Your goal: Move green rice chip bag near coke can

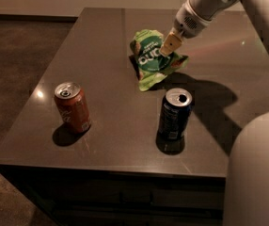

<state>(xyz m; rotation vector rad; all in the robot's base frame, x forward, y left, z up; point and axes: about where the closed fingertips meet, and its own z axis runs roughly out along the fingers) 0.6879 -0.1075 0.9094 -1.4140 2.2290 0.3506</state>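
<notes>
I need to set the green rice chip bag, tilted just above the table now, down on the table (102, 95) close behind the coke can with my gripper.
The green rice chip bag (152, 59) is a crinkled light-green pouch with a dark green round panel and white lettering. It hangs tilted just above the dark table (101, 46), in the middle. My gripper (168, 46) comes in from the upper right and is shut on the bag's upper right edge, with one tan finger (170, 43) showing over it. The coke can (72, 107) is red-orange with a silver top and stands upright at the table's front left, well apart from the bag.
A dark blue can (174, 114) stands upright at the front, just below and right of the bag. My arm's white body (257, 173) fills the lower right corner. The table's front edge (106, 164) is close in front of both cans. Bare floor lies to the left.
</notes>
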